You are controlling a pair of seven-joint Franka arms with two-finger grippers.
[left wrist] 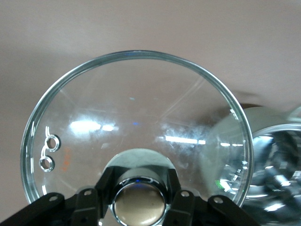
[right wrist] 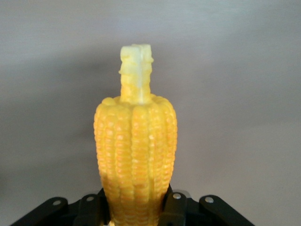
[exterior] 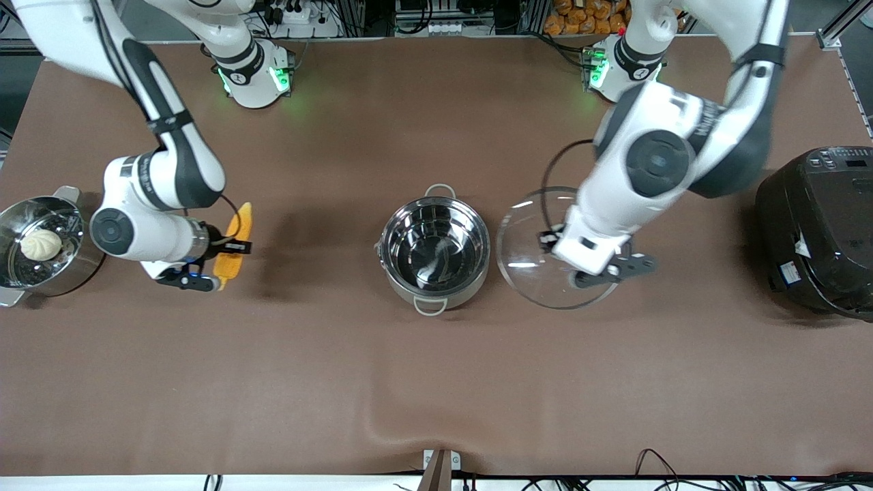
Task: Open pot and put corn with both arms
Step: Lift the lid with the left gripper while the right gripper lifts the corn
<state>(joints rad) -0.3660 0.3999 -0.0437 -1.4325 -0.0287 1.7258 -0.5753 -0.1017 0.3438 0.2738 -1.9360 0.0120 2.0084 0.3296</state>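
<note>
The glass lid, now hanging beside the pot, will leave my left gripper on the cloth (exterior: 642, 269) between the uncovered pot and the black rice cooker.
The steel pot (exterior: 477, 228) stands uncovered in the middle of the table, with nothing in it. Its glass lid (exterior: 525, 239) is beside it toward the left arm's end, and my left gripper (exterior: 592, 262) is shut on the lid's copper-coloured knob (left wrist: 139, 203). In the left wrist view the lid (left wrist: 136, 108) hangs under my left gripper (left wrist: 139, 202), with the pot (left wrist: 277, 160) next to it. Toward the right arm's end, my right gripper (exterior: 228, 249) is shut across the yellow corn (exterior: 237, 228). The right wrist view shows the corn (right wrist: 136, 141), its pale stalk end pointing away from my right gripper (right wrist: 136, 207).
A second steel pot (exterior: 13, 225) holding a white bun (exterior: 41, 243) stands at the table's edge by the right arm. A large black rice cooker (exterior: 818, 225) stands at the left arm's end. Bare brown cloth (exterior: 436, 382) lies nearer the front camera.
</note>
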